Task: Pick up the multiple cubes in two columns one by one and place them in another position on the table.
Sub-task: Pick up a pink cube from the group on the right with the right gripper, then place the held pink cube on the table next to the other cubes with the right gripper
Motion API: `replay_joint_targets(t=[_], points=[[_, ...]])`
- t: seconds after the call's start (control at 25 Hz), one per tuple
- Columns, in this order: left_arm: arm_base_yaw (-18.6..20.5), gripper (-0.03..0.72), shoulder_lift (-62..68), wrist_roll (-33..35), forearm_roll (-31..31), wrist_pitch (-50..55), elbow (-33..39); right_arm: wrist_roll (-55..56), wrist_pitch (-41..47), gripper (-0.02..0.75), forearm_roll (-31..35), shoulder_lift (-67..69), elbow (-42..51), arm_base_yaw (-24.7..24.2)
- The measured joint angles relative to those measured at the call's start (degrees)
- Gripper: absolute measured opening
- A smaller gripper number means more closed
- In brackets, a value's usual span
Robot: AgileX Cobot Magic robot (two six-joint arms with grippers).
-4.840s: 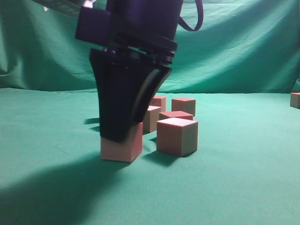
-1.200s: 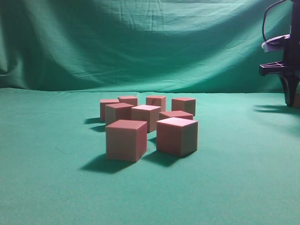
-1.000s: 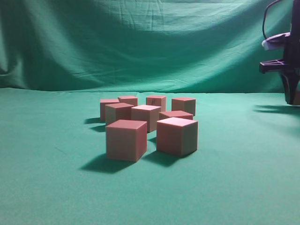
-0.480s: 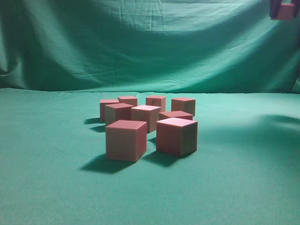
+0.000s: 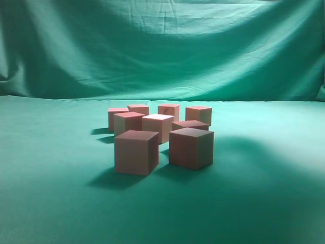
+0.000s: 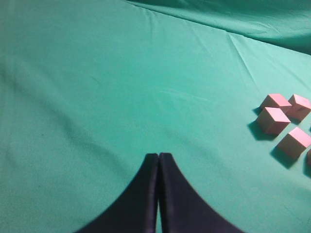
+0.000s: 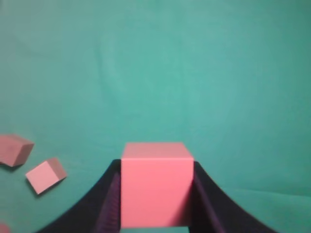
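Observation:
Next, my right gripper sets the pink cube down and lets go of it on the bare cloth (image 5: 80, 147) beside the front cubes, opposite the broad shadow. The pink cube is now high above the cloth.
Several wooden cubes stand in a cluster on the green table (image 5: 51, 203) in the exterior view, the nearest two at the front (image 5: 136, 151) (image 5: 191, 147), others behind (image 5: 158, 125). No gripper shows in that view. My right gripper (image 7: 156, 194) is shut on one pink cube (image 7: 156, 183) and holds it high above the cloth; other cubes lie at the lower left of the right wrist view (image 7: 45, 174). My left gripper (image 6: 159, 158) is shut and empty over bare cloth, with some cubes (image 6: 273, 120) far to its right.
A draped green curtain (image 5: 162, 46) hangs behind the table. A broad shadow lies over the cloth right of the cluster (image 5: 264, 162). Bare cloth (image 6: 97, 87) stretches ahead of the left gripper.
The right arm lifted a cube from the far right edge of the table and rose out of the top of the exterior view. A shadow now falls over the front cubes.

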Motion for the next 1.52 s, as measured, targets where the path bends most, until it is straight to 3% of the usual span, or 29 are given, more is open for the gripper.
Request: replay_joint_targets(t=[0.56,1.12,1.36,1.52], points=[[0.0,0.0,0.0,0.0,0.0,0.0,0.0,-0.11,-0.15,0.275,0.74,-12.92,15.91,16.78],[0.0,0.0,0.0,0.0,0.0,0.0,0.0,-5.99,-7.84,0.275,3.58,-8.28,22.24,36.65],[0.0,0.0,0.0,0.0,0.0,0.0,0.0,-5.99,-9.74,0.275,3.66,0.21,22.46,41.32],[0.0,0.0,0.0,0.0,0.0,0.0,0.0,-5.99,-12.63,0.275,3.8,3.45,22.46,41.9]])
